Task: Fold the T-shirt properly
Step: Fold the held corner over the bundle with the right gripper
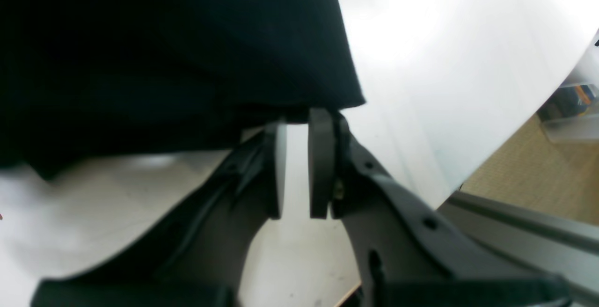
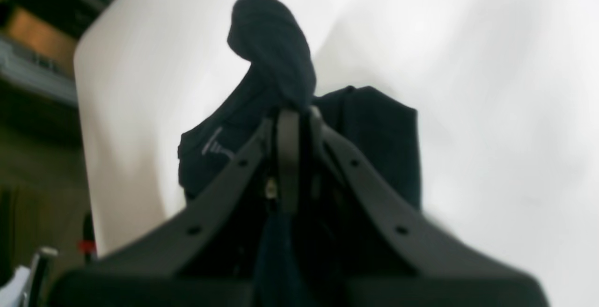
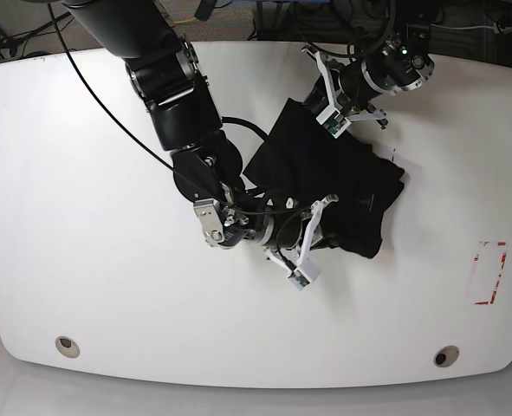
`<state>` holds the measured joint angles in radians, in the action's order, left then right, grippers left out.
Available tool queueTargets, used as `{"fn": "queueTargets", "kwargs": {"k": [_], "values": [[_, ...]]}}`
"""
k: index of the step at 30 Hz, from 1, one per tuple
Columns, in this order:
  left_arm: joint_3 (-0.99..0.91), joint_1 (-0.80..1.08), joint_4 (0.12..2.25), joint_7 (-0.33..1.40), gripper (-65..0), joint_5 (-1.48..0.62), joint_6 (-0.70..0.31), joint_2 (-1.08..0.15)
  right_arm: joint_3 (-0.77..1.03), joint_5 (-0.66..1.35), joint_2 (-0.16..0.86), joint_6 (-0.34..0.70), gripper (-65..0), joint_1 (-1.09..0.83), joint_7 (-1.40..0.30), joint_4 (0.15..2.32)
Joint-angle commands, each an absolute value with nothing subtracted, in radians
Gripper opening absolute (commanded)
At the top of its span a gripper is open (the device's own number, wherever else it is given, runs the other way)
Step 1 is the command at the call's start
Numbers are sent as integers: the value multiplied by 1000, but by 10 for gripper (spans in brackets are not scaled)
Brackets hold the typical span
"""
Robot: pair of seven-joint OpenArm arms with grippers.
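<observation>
The robot's right gripper will release the held corner of the black T-shirt (image 3: 346,180) and then move away from it.
The black T-shirt (image 3: 342,173) lies crumpled and partly folded on the white table (image 3: 108,260), right of centre. My right gripper (image 3: 325,230) is at its near-left edge, shut on a bunch of the fabric. In the right wrist view that bunch (image 2: 271,49) sticks up past the closed fingertips (image 2: 288,129) of the right gripper (image 2: 295,110). My left gripper (image 3: 318,111) is at the shirt's far corner. In the left wrist view, the left gripper (image 1: 297,115) pinches the cloth's edge (image 1: 164,54) at its tips, with a narrow gap showing lower between the pads (image 1: 320,166).
A red outlined rectangle (image 3: 489,273) is marked near the table's right edge. Two round holes (image 3: 65,345) (image 3: 446,355) sit along the front edge. Cables hang behind the table. The table edge and floor (image 1: 529,176) show close to the left gripper.
</observation>
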<state>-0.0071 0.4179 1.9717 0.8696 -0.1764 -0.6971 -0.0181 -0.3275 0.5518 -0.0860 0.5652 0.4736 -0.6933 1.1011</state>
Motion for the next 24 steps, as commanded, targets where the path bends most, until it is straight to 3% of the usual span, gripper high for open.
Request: {"fn": "queueTargets", "kwargs": {"k": [1, 9, 11, 17, 20, 24], "values": [[-7, 415, 1985, 851, -582, -188, -698, -19, -291, 573, -93, 570, -650, 513, -679, 1138], [-7, 403, 1969, 852, -582, -188, -698, -24, -259, 565, -93, 572, -636, 567, -631, 1027], [-7, 403, 1972, 852, -582, -188, -698, -24, -262, 565, -88, 579, -569, 575, -599, 993], [-7, 403, 1977, 852, -582, -189, -698, -24, -295, 565, -64, 591, -231, 575, -542, 977], [-7, 401, 1979, 851, -582, -189, -698, -24, -297, 573, -36, 591, -173, 575, -545, 990], [-7, 400, 1998, 851, -582, -191, -698, -19, -297, 573, 1, 591, -176, 524, -596, 1116]]}}
